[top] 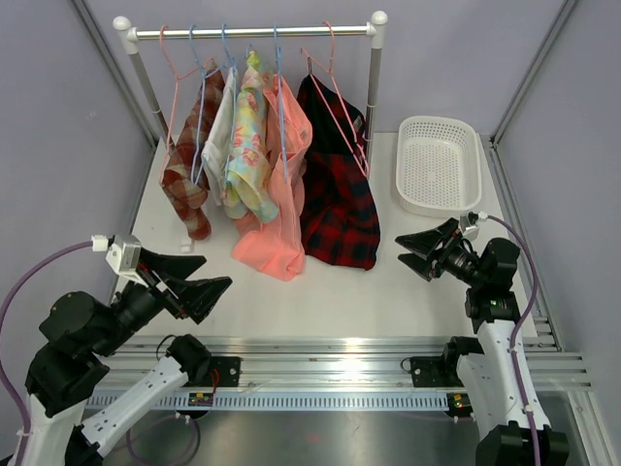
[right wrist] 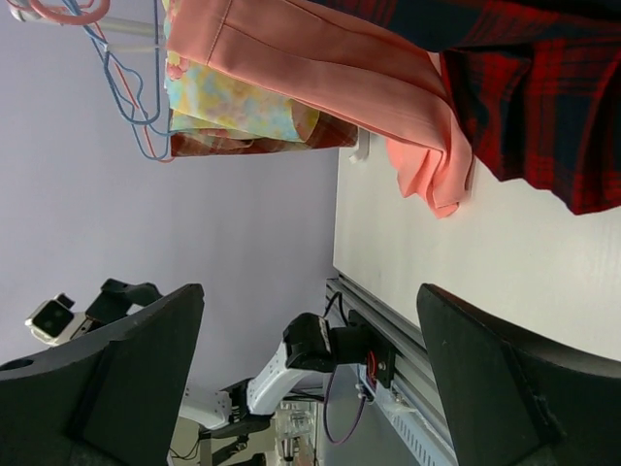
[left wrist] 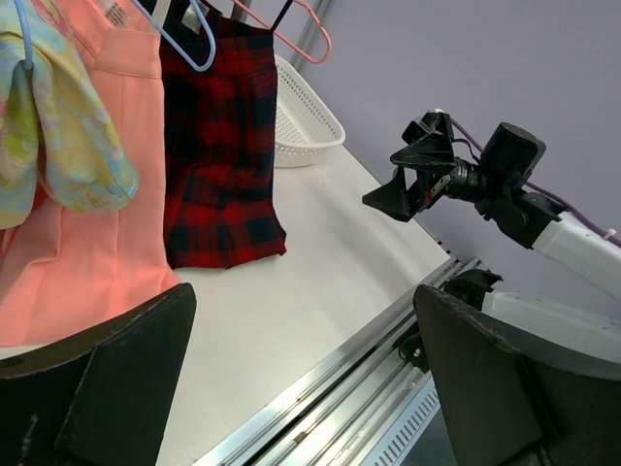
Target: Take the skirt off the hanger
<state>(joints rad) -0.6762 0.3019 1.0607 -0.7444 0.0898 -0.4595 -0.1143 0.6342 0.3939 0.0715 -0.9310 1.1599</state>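
I need to next close my right gripper on the middle part (top: 340, 188) of the red-and-black plaid garment, just below the pink hanger.
Several garments hang on a rail (top: 252, 31) at the back. A salmon-pink skirt (top: 281, 184) hangs on a blue hanger (top: 279, 87), its hem on the table. A red-and-black plaid garment (top: 335, 194) hangs to its right on a pink hanger (top: 335, 83). Both show in the left wrist view, pink (left wrist: 107, 194) and plaid (left wrist: 218, 146), and in the right wrist view, pink (right wrist: 330, 78) and plaid (right wrist: 534, 107). My left gripper (top: 218, 270) is open and empty near the front left. My right gripper (top: 400, 250) is open and empty, right of the plaid hem.
A floral garment (top: 247, 146) and a brown plaid garment (top: 189, 165) hang left of the pink skirt. A white basket (top: 439, 162) sits at the back right. Grey walls stand on both sides. A metal rail (top: 330, 354) runs along the table's near edge.
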